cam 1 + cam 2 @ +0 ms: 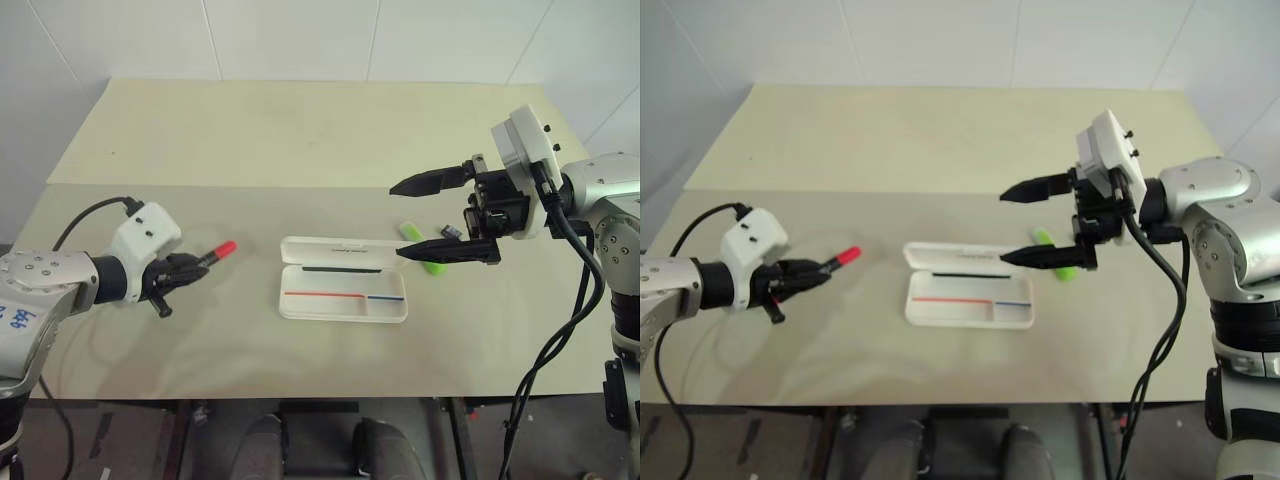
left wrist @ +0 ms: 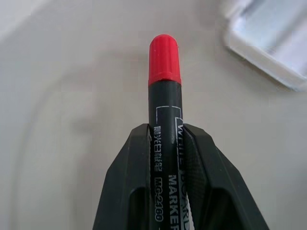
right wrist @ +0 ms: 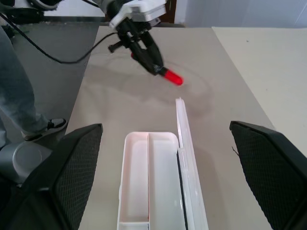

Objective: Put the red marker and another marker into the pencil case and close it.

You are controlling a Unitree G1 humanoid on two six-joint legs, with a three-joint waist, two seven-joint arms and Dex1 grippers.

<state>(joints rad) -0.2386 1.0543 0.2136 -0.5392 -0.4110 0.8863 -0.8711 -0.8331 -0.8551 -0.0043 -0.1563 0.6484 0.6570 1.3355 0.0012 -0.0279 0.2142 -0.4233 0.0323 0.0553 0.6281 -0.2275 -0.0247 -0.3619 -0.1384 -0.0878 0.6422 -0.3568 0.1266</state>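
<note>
My left gripper is going to set the red marker down in the pencil case (image 1: 346, 282), between the black strip beside the lid and the divider with the red edge.
The red marker (image 2: 165, 91), red cap and dark lettered barrel, is clamped between my left gripper's (image 1: 188, 268) fingers (image 2: 135, 163), held above the table at the left with its cap (image 1: 223, 249) pointing toward the pencil case. The pencil case (image 1: 342, 317) lies open mid-table, a white box with nothing inside and its lid (image 1: 335, 248) tipped back. A lime-green highlighter (image 1: 409, 232) lies just right of the case, partly hidden behind my right gripper (image 1: 396, 220). That gripper hovers open and empty above the case's right end (image 3: 148, 139).
A small black clip-like object (image 1: 450, 232) lies beside the highlighter. The beige table (image 1: 200, 340) joins a second one (image 1: 300, 130) behind it, ending at a white wall. A person's leg and shoe (image 3: 19, 100) stand on the floor past the table's near edge.
</note>
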